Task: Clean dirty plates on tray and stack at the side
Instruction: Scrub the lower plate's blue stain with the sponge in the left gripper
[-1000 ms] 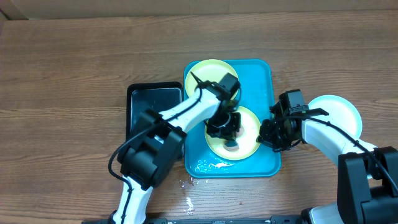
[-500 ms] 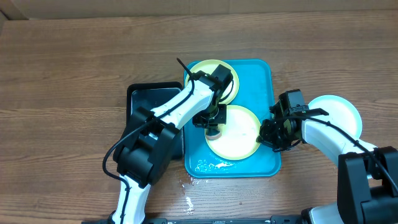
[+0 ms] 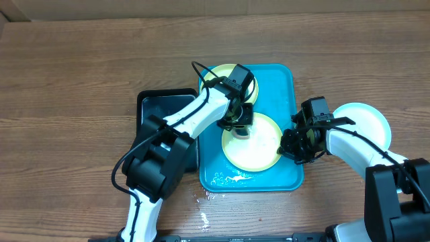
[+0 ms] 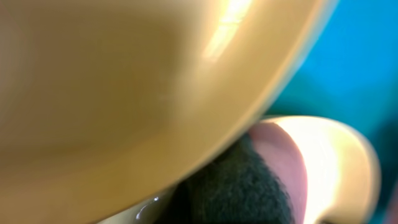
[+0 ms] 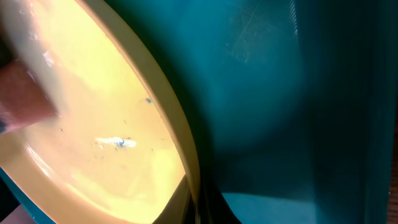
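Next, the left gripper releases the pink sponge on the near half of the black tray point(image 3: 166, 146), next to the turquoise tray.
The turquoise tray point(image 3: 287, 84) holds two plates. The far plate point(image 3: 222, 74) is partly under my left arm. The near plate point(image 3: 262, 148) lies in the tray's middle and shows small blue specks in the right wrist view point(image 5: 93, 130). A third plate point(image 3: 368, 122) lies on the table right of the tray. My left gripper point(image 3: 239, 126) presses a dark and pink sponge point(image 4: 239, 186) on the near plate's far-left part. My right gripper point(image 3: 289, 149) is shut on the near plate's right rim point(image 5: 189, 180).
A black tray point(image 3: 158, 107) stands left of the turquoise tray, partly under my left arm. Water drops lie on the turquoise tray's front point(image 3: 225, 179) and on the wooden table point(image 3: 205, 200) just before it.
My left gripper with the sponge has moved from the near plate's middle to its far-left edge. The right gripper has kept still on the rim.
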Available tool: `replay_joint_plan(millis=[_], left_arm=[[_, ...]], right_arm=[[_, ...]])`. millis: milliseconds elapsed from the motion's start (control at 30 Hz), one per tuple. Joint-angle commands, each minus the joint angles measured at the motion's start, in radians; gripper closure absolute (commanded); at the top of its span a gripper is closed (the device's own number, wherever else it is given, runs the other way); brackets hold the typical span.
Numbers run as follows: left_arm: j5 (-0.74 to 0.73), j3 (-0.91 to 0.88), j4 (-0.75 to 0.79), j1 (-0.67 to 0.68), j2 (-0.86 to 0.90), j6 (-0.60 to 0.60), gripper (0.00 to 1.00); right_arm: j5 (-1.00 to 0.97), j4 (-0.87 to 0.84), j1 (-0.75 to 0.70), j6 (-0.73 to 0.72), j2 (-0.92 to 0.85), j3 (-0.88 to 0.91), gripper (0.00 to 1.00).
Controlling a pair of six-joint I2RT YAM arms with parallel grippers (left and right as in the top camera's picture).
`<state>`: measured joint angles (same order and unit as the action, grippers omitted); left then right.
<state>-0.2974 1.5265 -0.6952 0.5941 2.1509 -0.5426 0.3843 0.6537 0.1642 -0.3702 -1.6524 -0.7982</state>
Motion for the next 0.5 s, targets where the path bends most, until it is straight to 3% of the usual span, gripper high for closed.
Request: replay_joint_plan(millis=[0, 467], left_arm=[[-0.152, -0.048, 0.041, 0.049, 0.049, 0.023, 0.96], [-0.273, -0.056, -0.001, 0.141, 0.117, 0.01, 0.96]], right_arm=[[-0.061, 0.009, 0.0, 0.003, -0.031, 0.027, 0.96], [-0.061, 0.009, 0.0, 0.003, -0.031, 0.027, 0.96]])
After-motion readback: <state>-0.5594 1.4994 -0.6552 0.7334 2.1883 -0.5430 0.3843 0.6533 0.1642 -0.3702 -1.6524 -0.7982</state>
